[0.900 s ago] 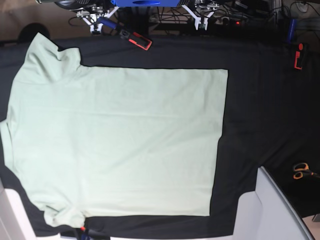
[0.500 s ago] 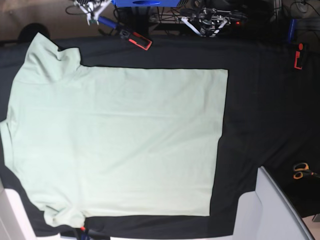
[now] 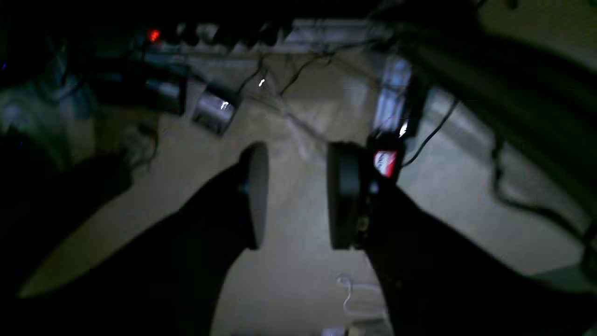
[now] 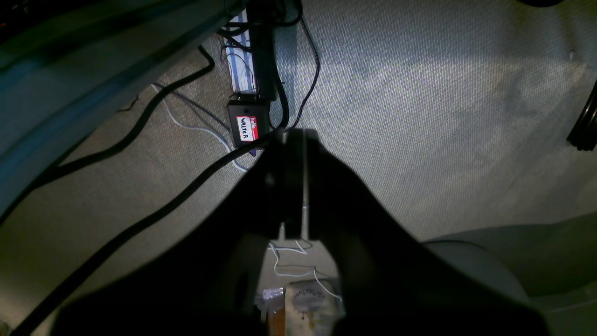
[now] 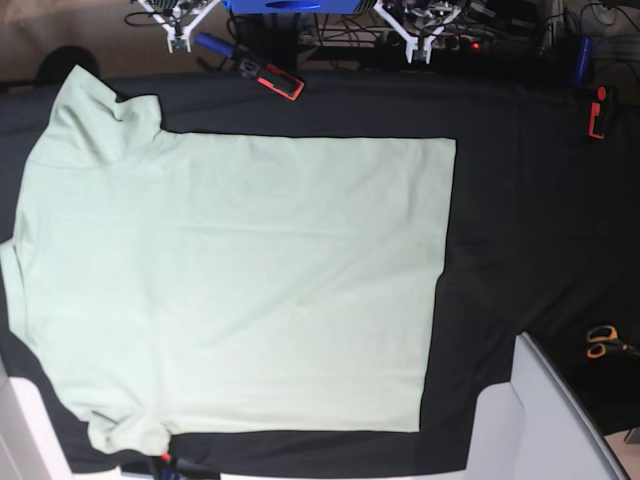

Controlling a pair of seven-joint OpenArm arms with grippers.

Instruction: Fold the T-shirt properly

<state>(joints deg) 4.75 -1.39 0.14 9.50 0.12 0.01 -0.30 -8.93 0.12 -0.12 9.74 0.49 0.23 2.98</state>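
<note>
My right gripper is to close on the outer tip of the sleeve (image 5: pixel 83 90) of the T-shirt nearest my arms, on the side away from the red-and-black tool.
The pale mint-green T-shirt (image 5: pixel 235 285) lies spread flat on the black table cloth (image 5: pixel 520 220), neck end to the left, hem to the right, sleeves at the upper left and lower left. Both grippers are off the shirt, beyond the table's far edge. My left gripper (image 5: pixel 422 40) is open and empty; in the left wrist view (image 3: pixel 298 196) its pads (image 3: pixel 254 196) stand apart over the floor. My right gripper (image 5: pixel 177 32) is shut and empty; in the right wrist view (image 4: pixel 294 182) its fingers (image 4: pixel 322 186) meet over carpet and cables.
A red-and-black tool (image 5: pixel 272 78) lies at the far edge near the sleeve. A red clamp (image 5: pixel 597 112) is at the far right, with orange-handled scissors (image 5: pixel 600 340) lower down. A grey-white object (image 5: pixel 550 420) rises at the front right corner.
Both arms have shifted about behind the far edge of the table; the right gripper has moved up and left. The T-shirt has not moved.
</note>
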